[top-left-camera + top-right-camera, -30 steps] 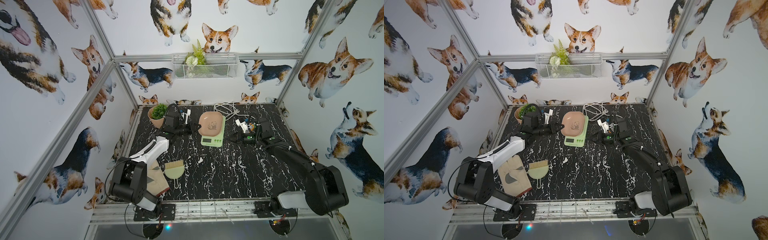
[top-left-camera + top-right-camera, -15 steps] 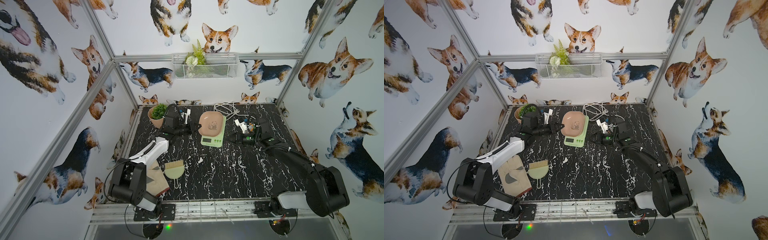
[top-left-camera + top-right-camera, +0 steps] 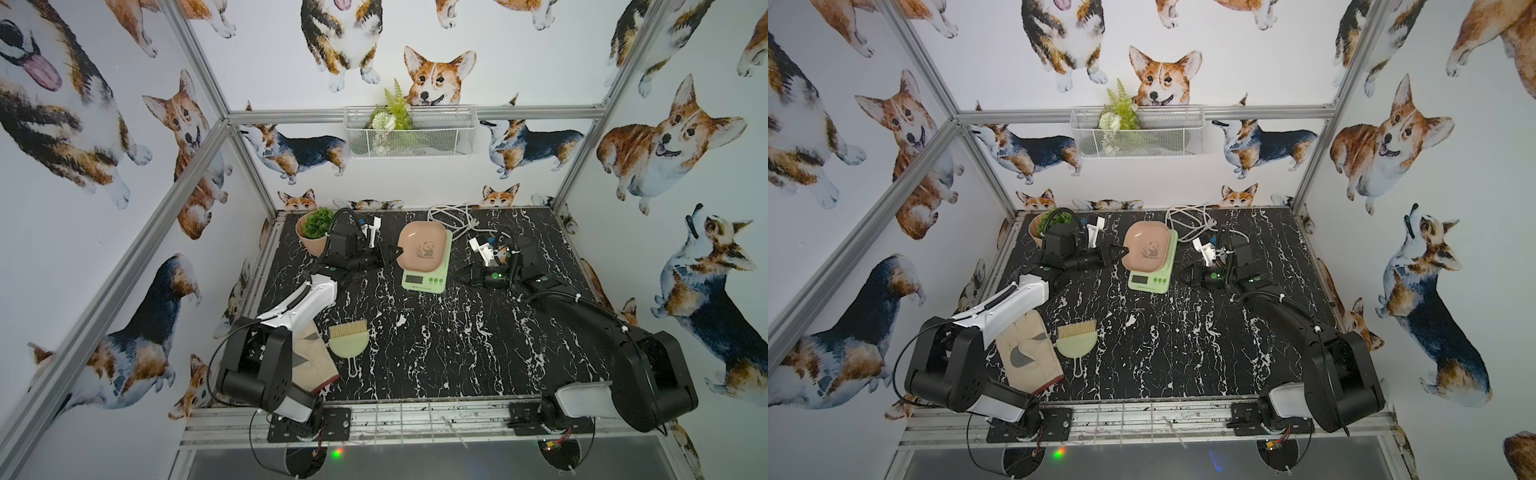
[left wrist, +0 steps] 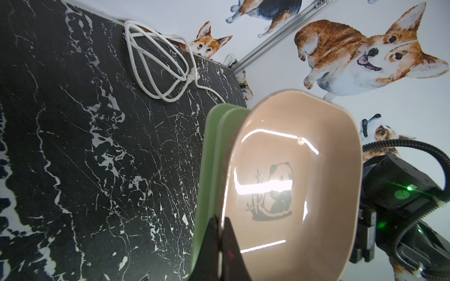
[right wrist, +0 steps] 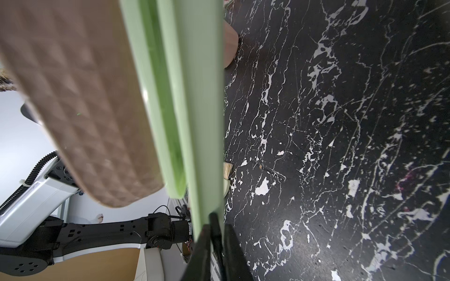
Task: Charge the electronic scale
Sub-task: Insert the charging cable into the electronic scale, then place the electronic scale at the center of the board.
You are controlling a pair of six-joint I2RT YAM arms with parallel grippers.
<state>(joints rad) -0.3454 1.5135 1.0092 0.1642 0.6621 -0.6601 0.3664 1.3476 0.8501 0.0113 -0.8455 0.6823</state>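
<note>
I need to use my left gripper to put the electronic scale down on the table, forward (image 3: 408,267) between the potted plant and the coiled white cable.
The electronic scale (image 3: 424,281) is pale green with a dark front display and is held up above the black marble table toward the back. Its pink panda tray (image 3: 422,249) sits on top. My left gripper (image 3: 398,251) reaches in from the left. In the left wrist view it (image 4: 220,222) is shut on the tray's rim (image 4: 292,136), one finger inside and one outside. My right gripper (image 3: 459,277) lies low at the scale's right side (image 5: 190,97). Its jaws (image 5: 214,225) stand slightly apart around a thin dark piece whose tip meets the scale's edge; what that piece is I cannot tell.
A coiled white cable (image 3: 453,216) lies behind the scale by the back wall. A potted plant (image 3: 318,228) stands at the back left. A small hand brush (image 3: 349,338) and a beige glove (image 3: 1027,353) lie front left. A wire basket (image 3: 409,133) hangs on the back wall.
</note>
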